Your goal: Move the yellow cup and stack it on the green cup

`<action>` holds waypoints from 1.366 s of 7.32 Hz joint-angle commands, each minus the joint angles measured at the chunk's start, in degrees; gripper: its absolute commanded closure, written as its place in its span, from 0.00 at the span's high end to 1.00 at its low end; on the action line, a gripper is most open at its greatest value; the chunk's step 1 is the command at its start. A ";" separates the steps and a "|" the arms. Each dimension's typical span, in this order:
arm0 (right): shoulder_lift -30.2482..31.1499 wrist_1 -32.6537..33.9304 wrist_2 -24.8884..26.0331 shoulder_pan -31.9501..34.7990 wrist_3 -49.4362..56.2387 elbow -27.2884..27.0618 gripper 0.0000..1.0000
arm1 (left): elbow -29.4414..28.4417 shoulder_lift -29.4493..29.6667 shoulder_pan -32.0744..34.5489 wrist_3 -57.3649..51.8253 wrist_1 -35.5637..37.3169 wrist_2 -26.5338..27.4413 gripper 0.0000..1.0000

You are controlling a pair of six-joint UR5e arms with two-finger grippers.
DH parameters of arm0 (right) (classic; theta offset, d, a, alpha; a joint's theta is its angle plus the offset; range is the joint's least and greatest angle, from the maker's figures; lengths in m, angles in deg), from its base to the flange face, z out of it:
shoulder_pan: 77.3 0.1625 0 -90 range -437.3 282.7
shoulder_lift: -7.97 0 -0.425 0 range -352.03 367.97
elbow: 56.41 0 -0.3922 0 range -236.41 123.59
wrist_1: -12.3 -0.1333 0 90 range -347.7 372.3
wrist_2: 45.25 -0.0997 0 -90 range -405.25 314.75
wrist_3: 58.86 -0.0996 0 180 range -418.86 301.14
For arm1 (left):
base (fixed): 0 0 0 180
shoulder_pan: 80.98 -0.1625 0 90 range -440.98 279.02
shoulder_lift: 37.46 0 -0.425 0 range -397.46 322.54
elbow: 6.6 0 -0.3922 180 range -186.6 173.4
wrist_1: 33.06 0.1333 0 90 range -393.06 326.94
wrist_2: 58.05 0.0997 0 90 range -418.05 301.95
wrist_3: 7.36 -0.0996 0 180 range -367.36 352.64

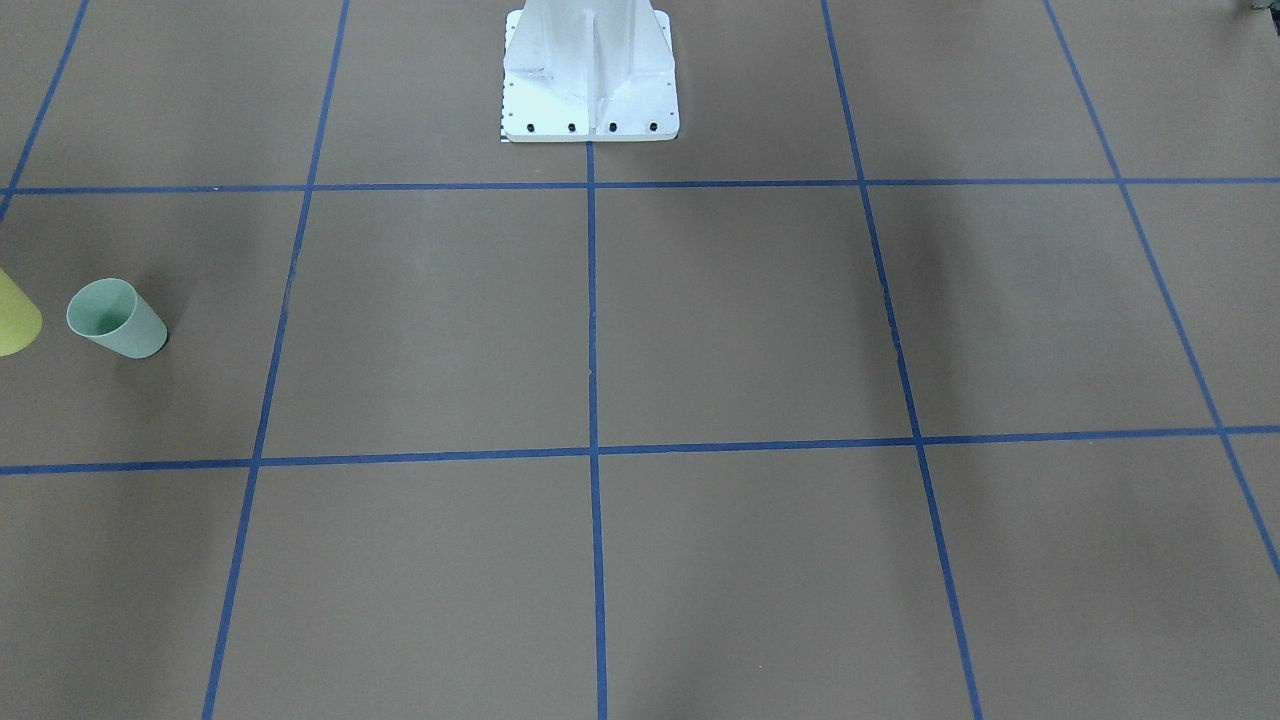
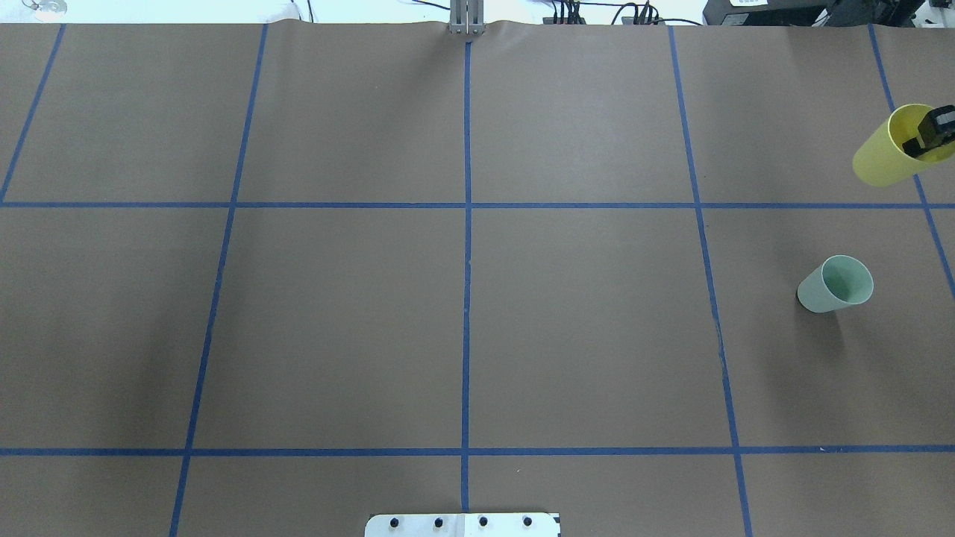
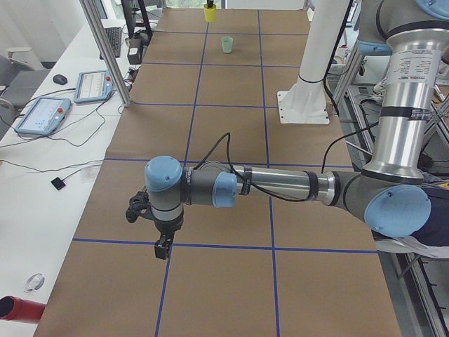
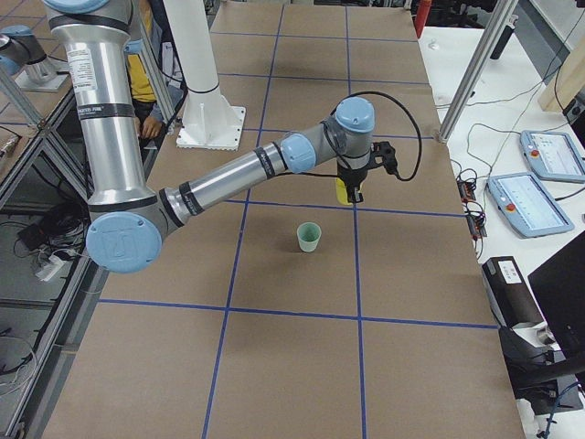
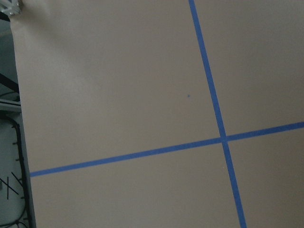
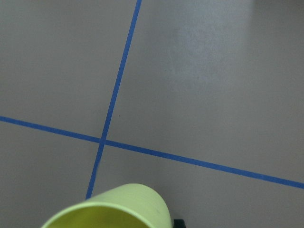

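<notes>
My right gripper will release the yellow cup, now lifted off the table, so that it is left inside the opening of the upright green cup (image 1: pixel 106 311).
The yellow cup (image 2: pixel 884 156) hangs at the far right edge of the overhead view, lifted off the table. My right gripper (image 2: pixel 929 138) is shut on its rim, with one finger inside the cup. The cup also shows in the exterior right view (image 4: pixel 342 191) and at the bottom of the right wrist view (image 6: pixel 114 209). The green cup (image 2: pixel 835 283) stands upright on the table, nearer the robot than the yellow cup and apart from it; it also shows in the front-facing view (image 1: pixel 115 318). My left gripper (image 3: pixel 161 246) shows only in the exterior left view, high over the table; I cannot tell whether it is open or shut.
The white robot pedestal (image 1: pixel 590 80) stands at the middle of the robot's table edge. Blue tape lines (image 2: pixel 466 224) divide the brown table into squares. Tablets (image 4: pixel 530 201) and cables lie on the bench beyond the table edge opposite the robot.
</notes>
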 commanded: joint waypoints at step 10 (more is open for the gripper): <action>15.83 -30.34 2.08 -10.61 -18.77 4.56 0.01 | 6.21 -5.85 0.06 -0.13 0.85 -5.80 1.00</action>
